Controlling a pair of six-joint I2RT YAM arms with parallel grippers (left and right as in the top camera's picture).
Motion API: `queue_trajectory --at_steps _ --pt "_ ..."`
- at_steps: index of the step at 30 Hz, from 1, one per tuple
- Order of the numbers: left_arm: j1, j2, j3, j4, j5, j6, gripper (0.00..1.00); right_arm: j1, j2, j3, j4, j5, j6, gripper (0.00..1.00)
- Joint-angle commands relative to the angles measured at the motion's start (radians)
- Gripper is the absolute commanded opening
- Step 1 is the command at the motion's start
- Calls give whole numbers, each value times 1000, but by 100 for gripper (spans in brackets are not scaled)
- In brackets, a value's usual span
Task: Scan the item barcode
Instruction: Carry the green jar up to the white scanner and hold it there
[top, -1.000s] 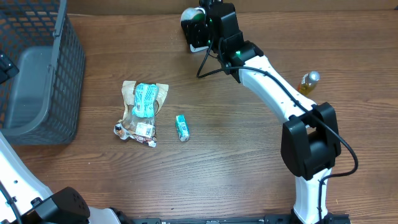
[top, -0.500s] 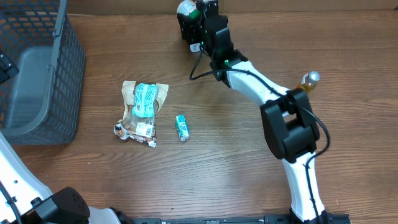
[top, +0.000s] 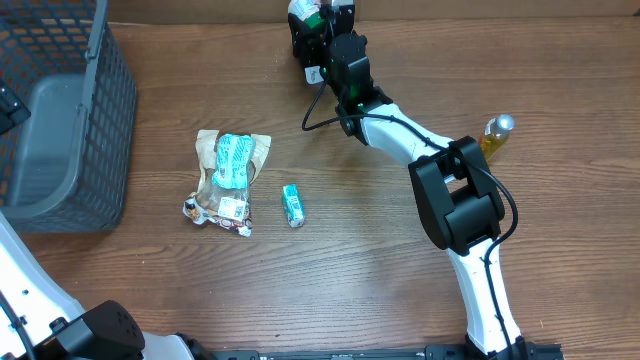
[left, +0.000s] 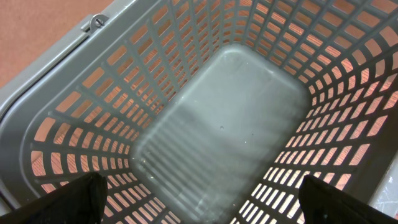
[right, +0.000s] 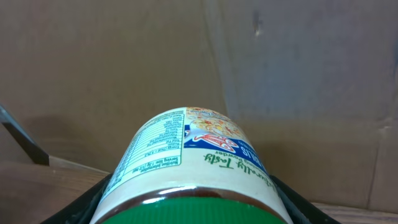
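Note:
The robot's right gripper should release the jar on the table (top: 415, 177) between the small green pack and the yellow bottle.
My right gripper (right: 189, 210) is shut on a jar (right: 186, 158) with a green lid and a white printed label, one black finger on each side of it. Its nutrition panel and blue logo face the wrist camera, and no barcode shows. In the overhead view the jar (top: 303, 12) and right gripper (top: 318, 32) are at the table's far edge, near the middle. My left gripper (left: 205, 205) hangs open over the inside of the grey basket (left: 56, 87), with nothing between its fingers.
The basket (top: 110, 90) stands at the far left. A crumpled snack bag (top: 230, 178) and a small green pack (top: 292, 204) lie mid-table. A yellow bottle (top: 495, 132) stands at the right. A brown cardboard wall rises behind the jar.
The right arm has swung its gripper and the jar a little left and further back toward the table's far edge. The left gripper has stayed over the basket.

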Motion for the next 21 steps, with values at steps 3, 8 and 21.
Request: queue_trajectory --at_steps 3,8,21 --pt "-1 6 18 1 8 19 100 -10 1 9 82 21 -2 9" --pt "-1 6 18 1 9 19 99 -10 47 9 130 22 -1 6" --pt "-1 6 18 1 9 19 99 -28 98 9 143 72 -1 7"
